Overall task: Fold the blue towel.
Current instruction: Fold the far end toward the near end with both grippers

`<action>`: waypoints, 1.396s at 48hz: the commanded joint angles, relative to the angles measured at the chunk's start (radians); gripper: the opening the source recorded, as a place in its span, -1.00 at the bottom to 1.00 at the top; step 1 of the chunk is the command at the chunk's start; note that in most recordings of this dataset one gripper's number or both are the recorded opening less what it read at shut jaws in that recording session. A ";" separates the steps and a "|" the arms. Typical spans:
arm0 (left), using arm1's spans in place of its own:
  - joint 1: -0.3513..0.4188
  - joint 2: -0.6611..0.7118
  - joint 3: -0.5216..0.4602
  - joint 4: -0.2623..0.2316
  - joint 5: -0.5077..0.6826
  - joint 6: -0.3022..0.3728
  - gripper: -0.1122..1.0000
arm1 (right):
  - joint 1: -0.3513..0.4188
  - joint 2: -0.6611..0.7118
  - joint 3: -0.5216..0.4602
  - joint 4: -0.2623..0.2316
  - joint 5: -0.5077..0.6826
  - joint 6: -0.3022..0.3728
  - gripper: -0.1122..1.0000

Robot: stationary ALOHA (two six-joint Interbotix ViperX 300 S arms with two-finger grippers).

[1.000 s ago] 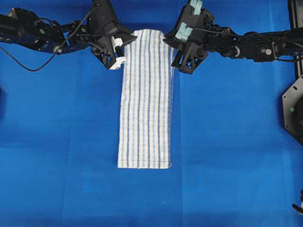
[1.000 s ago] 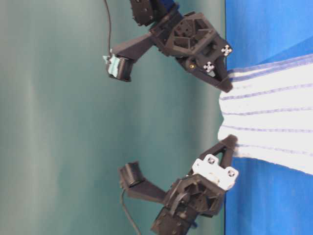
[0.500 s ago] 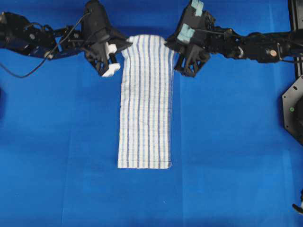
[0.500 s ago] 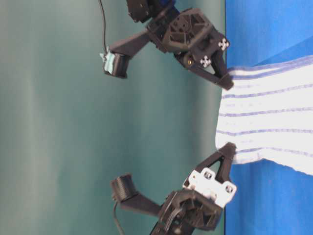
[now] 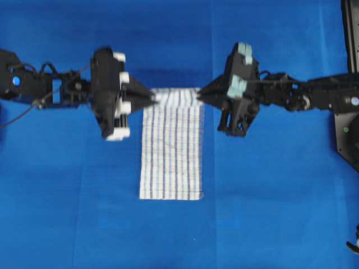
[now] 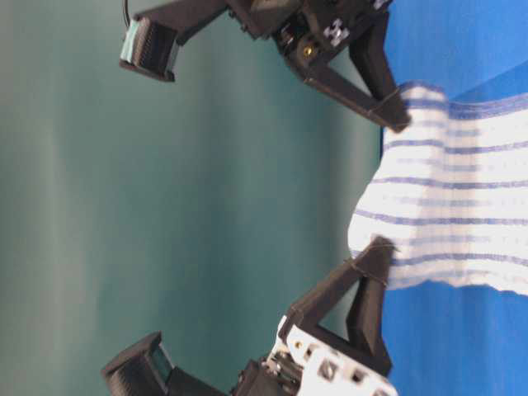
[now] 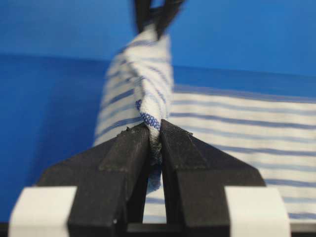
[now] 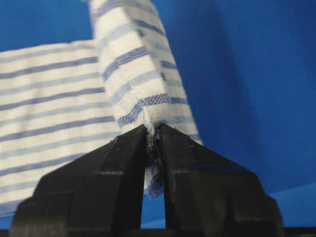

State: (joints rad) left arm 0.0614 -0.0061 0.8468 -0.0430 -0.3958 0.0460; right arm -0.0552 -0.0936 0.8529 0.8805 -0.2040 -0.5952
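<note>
Next, the left gripper should carry its towel corner toward the near end and release it on the flat near corner of the blue towel (image 5: 143, 199). The held corner is now raised above the table, partway to the near end.
The blue towel (image 5: 171, 148), a white cloth with thin blue stripes, lies as a long strip on the blue table covering, its near end flat at the front. Its far end is lifted off the table and curls back over the rest (image 6: 450, 190). My left gripper (image 5: 152, 98) is shut on the far left corner of the towel (image 7: 150, 118). My right gripper (image 5: 201, 95) is shut on the far right corner (image 8: 148, 106). Both grippers hold the raised edge stretched between them above the strip.
The blue table covering (image 5: 269, 224) spreads all round the towel. A black equipment base (image 5: 348, 126) stands at the right edge of the overhead view. A plain green wall (image 6: 165, 206) backs the table-level view.
Both grippers have lifted the towel's far edge and carried it toward the near end, so the flat visible strip is shorter. They stay shut on the corners.
</note>
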 commanded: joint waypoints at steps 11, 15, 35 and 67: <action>-0.160 -0.017 -0.005 -0.012 0.002 -0.066 -0.73 | 0.152 -0.021 0.000 0.110 -0.067 -0.002 -0.79; -0.190 -0.015 -0.003 -0.012 0.003 -0.092 -0.73 | 0.192 -0.021 0.002 0.140 -0.091 -0.002 -0.79; -0.308 0.029 -0.032 -0.015 0.002 -0.114 -0.73 | 0.345 0.015 -0.012 0.253 -0.173 -0.002 -0.79; -0.371 0.107 -0.051 -0.023 0.000 -0.158 -0.73 | 0.417 0.110 -0.060 0.321 -0.173 -0.002 -0.79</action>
State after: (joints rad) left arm -0.2930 0.1012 0.8130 -0.0644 -0.3896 -0.1089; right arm 0.3590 0.0169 0.8084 1.1950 -0.3758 -0.5952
